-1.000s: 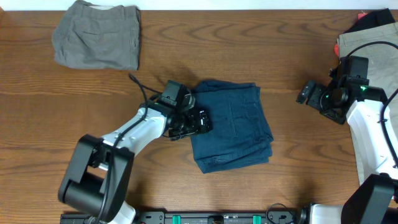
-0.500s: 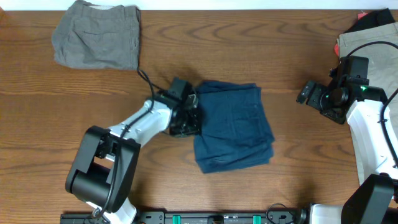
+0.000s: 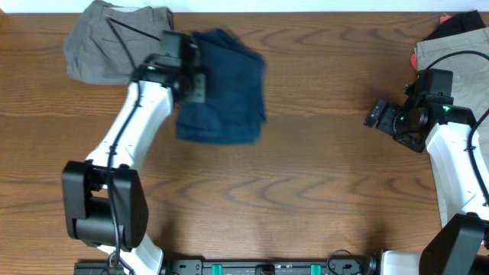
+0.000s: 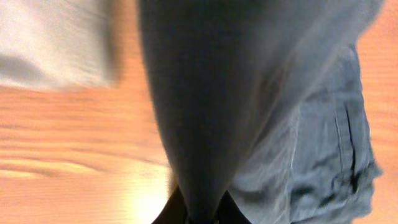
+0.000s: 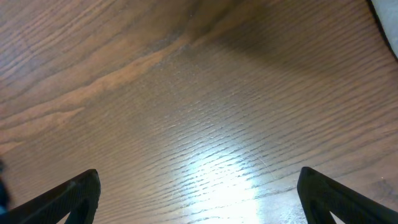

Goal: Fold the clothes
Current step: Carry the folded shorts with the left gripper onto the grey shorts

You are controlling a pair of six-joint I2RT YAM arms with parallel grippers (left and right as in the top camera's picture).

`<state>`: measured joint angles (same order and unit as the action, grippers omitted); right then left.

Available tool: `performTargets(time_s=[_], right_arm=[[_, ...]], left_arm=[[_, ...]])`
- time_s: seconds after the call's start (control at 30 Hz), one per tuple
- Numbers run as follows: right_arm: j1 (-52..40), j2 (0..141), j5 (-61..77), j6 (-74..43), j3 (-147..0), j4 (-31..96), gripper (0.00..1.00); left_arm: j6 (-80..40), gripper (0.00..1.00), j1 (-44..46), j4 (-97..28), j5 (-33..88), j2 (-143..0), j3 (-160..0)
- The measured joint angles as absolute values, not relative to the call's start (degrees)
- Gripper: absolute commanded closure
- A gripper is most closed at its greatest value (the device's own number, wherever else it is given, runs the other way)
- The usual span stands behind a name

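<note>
Next, my left gripper puts the navy-blue shorts down on top of the folded grey pair (image 3: 144, 47) (image 4: 68, 37) at the table's back.
The folded dark navy-blue shorts (image 3: 229, 92) are at the back left of the table, blurred by motion. My left gripper (image 3: 192, 79) is shut on their left edge. In the left wrist view the navy fabric (image 4: 249, 93) runs from between the shut jaws of the left gripper (image 4: 200, 215) and fills most of the frame. The folded grey pair (image 3: 99, 46) lies just left of it at the back edge, sharp and still. My right gripper (image 3: 378, 116) stands open over bare wood at the right, nothing between its fingers (image 5: 199, 193).
A beige pair (image 3: 458, 50) lies at the back right corner, with a dark garment (image 3: 462, 23) behind it. The wooden table (image 3: 306, 191) shows bare wood in the middle and front. The right arm's white body (image 3: 458, 168) runs along the right edge.
The left gripper shut on the navy shorts' left edge and carried them from the table's middle up and left, beside the grey pair. The right arm has not moved.
</note>
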<state>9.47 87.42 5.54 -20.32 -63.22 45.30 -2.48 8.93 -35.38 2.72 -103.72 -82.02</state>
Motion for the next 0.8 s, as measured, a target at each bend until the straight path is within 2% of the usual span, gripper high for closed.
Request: performTargets(time_s=[0.23, 0.5, 0.8], right_arm=[[9.47, 87.42, 5.54, -20.32, -63.22, 45.28, 0.01], [9.47, 87.42, 5.54, -20.32, -63.22, 45.28, 0.01], [9.47, 87.42, 5.54, -20.32, -63.22, 45.30, 0.01]], left_arm=[[6.00, 0.94, 2.17, -24.56, -2.46, -103.72, -82.24], [13.98, 0.94, -0.14, -12.60, -6.44, -103.72, -82.26], [17.50, 0.94, -2.52, -7.55, -7.11, -103.85, -82.26]])
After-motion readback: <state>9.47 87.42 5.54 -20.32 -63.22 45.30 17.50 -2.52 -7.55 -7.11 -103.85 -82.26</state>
